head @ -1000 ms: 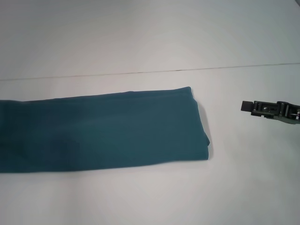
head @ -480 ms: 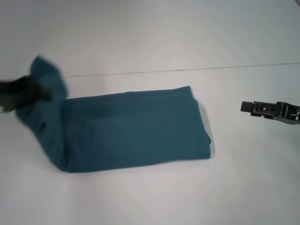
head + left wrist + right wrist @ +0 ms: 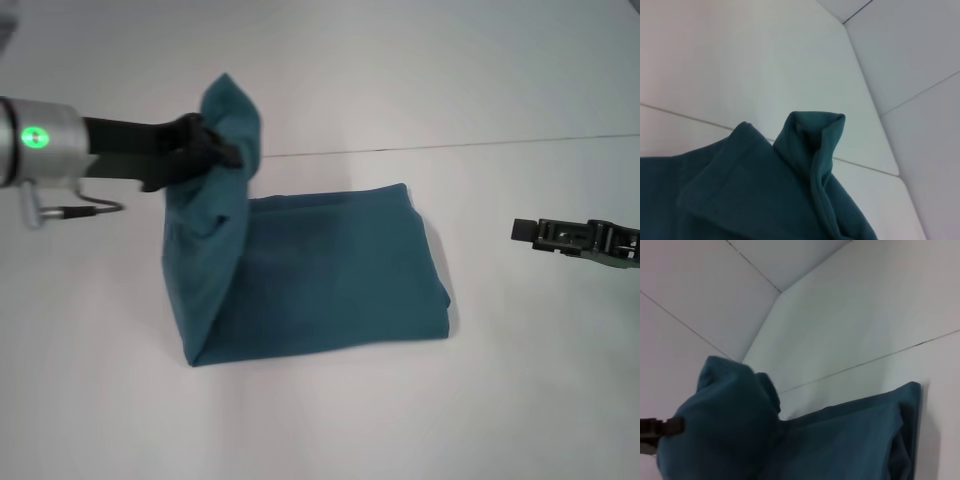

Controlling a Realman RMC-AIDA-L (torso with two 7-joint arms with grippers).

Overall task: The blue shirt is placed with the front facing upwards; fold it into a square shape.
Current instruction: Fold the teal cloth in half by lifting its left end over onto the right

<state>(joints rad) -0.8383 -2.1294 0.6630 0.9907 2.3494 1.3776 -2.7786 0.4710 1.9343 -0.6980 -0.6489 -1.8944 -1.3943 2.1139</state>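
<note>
My left gripper has the blue shirt's raised end, now bunched above the table. It will let go of it near the flat part's far corner (image 3: 392, 228) on my right gripper's side.
The blue shirt (image 3: 330, 270) lies on the white table (image 3: 400, 420) as a folded teal band, with no lettering showing. My left gripper (image 3: 222, 152) is shut on the shirt's left end and holds it bunched above the table, over the band's left part. The cloth hangs from the grip in a steep fold down to the table. The raised end also shows in the left wrist view (image 3: 810, 145) and the right wrist view (image 3: 720, 415). My right gripper (image 3: 525, 230) hovers apart from the shirt, to the right of its right edge.
A thin seam line (image 3: 450, 147) runs across the table behind the shirt. A cable (image 3: 80, 210) hangs off my left arm at the far left. Bare white table lies in front of the shirt and to its right.
My left arm has come in from the left, lifted the shirt's left end and carried it up and to the right. The band on the table is shorter. The right arm has not moved.
</note>
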